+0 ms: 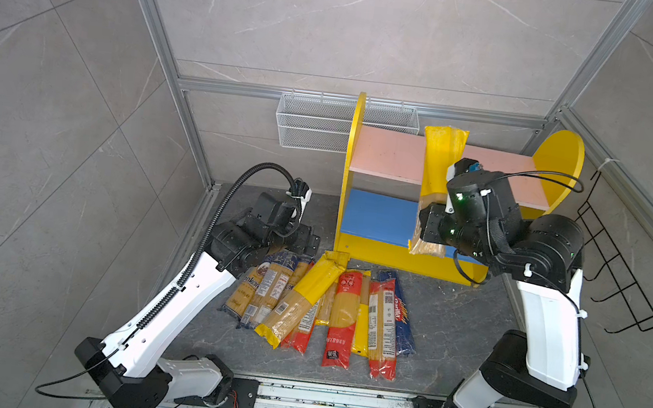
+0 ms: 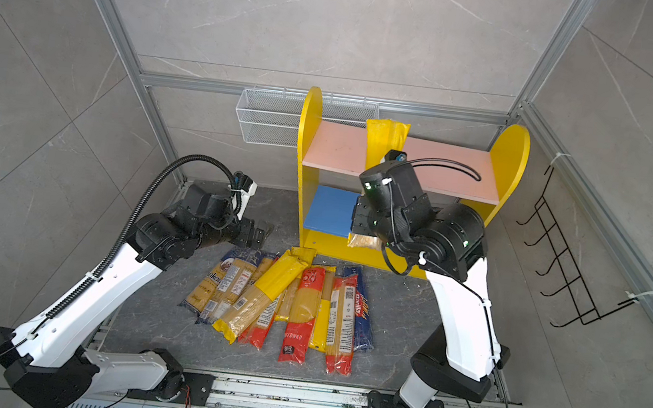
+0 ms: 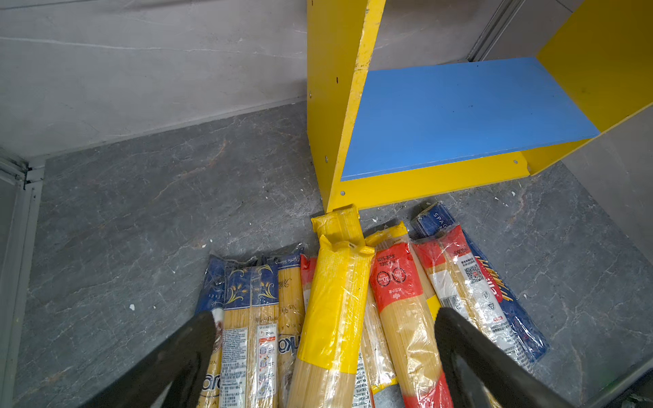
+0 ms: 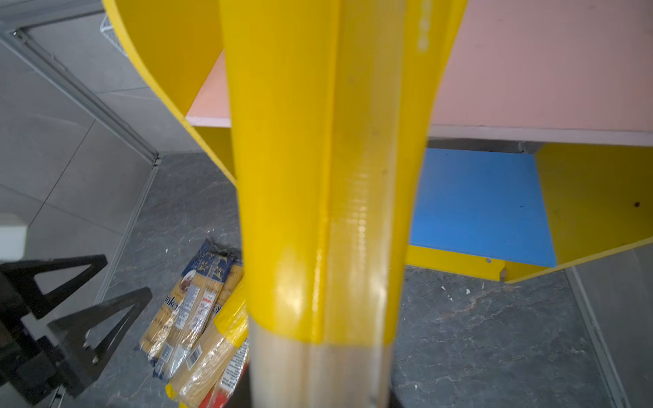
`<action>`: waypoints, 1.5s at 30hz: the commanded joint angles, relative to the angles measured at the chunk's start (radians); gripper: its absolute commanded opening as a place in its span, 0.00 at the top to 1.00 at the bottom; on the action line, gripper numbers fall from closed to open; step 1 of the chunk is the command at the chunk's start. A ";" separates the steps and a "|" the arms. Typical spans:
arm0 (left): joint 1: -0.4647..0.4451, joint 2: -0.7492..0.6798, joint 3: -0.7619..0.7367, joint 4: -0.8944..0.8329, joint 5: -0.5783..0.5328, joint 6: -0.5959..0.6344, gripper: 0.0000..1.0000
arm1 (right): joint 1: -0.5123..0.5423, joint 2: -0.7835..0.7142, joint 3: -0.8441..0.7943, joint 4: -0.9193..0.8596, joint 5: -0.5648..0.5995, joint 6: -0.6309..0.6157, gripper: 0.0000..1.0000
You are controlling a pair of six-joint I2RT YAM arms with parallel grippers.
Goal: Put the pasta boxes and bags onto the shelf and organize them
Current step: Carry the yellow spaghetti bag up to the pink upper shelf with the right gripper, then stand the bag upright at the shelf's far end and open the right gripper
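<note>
My right gripper is going to let go of the yellow pasta bag on the pink board [image 1: 370, 145] [image 4: 223, 80], against the yellow panel next to the mesh basket.
The shelf [image 1: 389, 153] stands at the back with yellow side panels, a pink upper board [image 2: 335, 147] and a bare blue lower board [image 3: 459, 113]. My right gripper [image 1: 429, 225] is shut on a yellow pasta bag [image 1: 443, 159], gripping its clear lower part. The bag [image 4: 318, 176] stands upright in front of the shelf, its top above the pink board. Several more pasta bags [image 1: 326, 305] in yellow, red and dark blue lie side by side on the floor before the shelf. My left gripper [image 3: 327, 316] hangs open over the far ends of that pile, holding nothing.
A white wire mesh basket [image 1: 313, 124] hangs on the back frame behind the shelf's left panel. A black wire hook rack [image 1: 623, 268] is fixed to the right wall. Aluminium frame posts [image 1: 197, 144] border the dark stone floor [image 1: 448, 332].
</note>
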 commanded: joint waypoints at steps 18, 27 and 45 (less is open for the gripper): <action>0.000 0.054 0.131 -0.004 -0.099 0.021 0.00 | -0.330 0.281 0.177 0.644 -0.616 0.004 1.00; -0.001 0.093 0.193 -0.028 -0.175 0.002 0.00 | -0.413 0.424 0.194 0.841 -0.823 0.118 1.00; 0.000 0.165 0.257 -0.065 -0.205 -0.026 0.00 | -0.426 0.531 0.210 0.822 -0.953 0.154 0.54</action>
